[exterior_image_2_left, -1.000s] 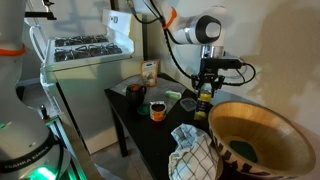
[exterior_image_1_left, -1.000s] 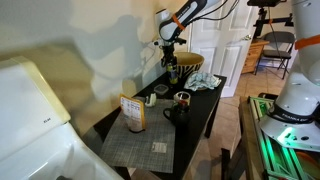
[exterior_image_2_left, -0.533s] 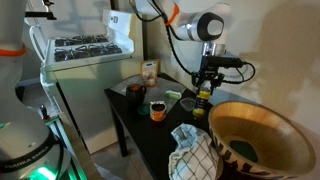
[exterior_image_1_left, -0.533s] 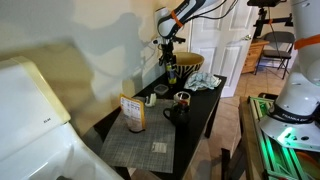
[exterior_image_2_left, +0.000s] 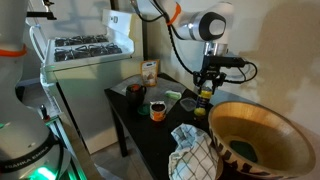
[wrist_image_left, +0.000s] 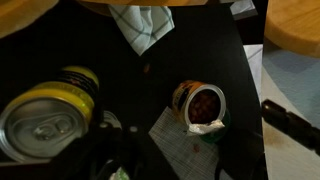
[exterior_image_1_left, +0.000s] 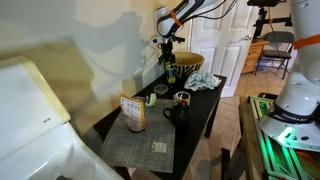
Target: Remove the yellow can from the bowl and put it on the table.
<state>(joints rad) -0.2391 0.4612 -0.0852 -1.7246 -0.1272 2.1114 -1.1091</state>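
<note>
The yellow can, now held a little above the table beside the bowl, will be let go by my gripper on the black table (exterior_image_1_left: 160,79) near the wall, between the bowl and the clear container.
My gripper (exterior_image_1_left: 170,64) (exterior_image_2_left: 206,86) is shut on the yellow can (exterior_image_1_left: 172,73) (exterior_image_2_left: 205,96) and holds it upright a little above the black table (exterior_image_1_left: 205,108) (exterior_image_2_left: 140,128). The can hangs beside the bowl (exterior_image_1_left: 191,64) (exterior_image_2_left: 258,130), outside its rim. In the wrist view the can (wrist_image_left: 45,118) fills the lower left, its silver lid facing the camera. The fingertips themselves are hard to make out there.
On the table stand an open orange tub with brown contents (wrist_image_left: 200,104) (exterior_image_2_left: 157,110), a black mug (exterior_image_1_left: 176,108) (exterior_image_2_left: 135,92), an orange-yellow pouch (exterior_image_1_left: 132,112) (exterior_image_2_left: 149,71), a checkered cloth (exterior_image_2_left: 195,155) (wrist_image_left: 140,25) and a grey placemat (exterior_image_1_left: 140,142). A white stove (exterior_image_2_left: 85,60) stands beside the table.
The gripper with the can has risen very slightly. Everything on the table has stayed put.
</note>
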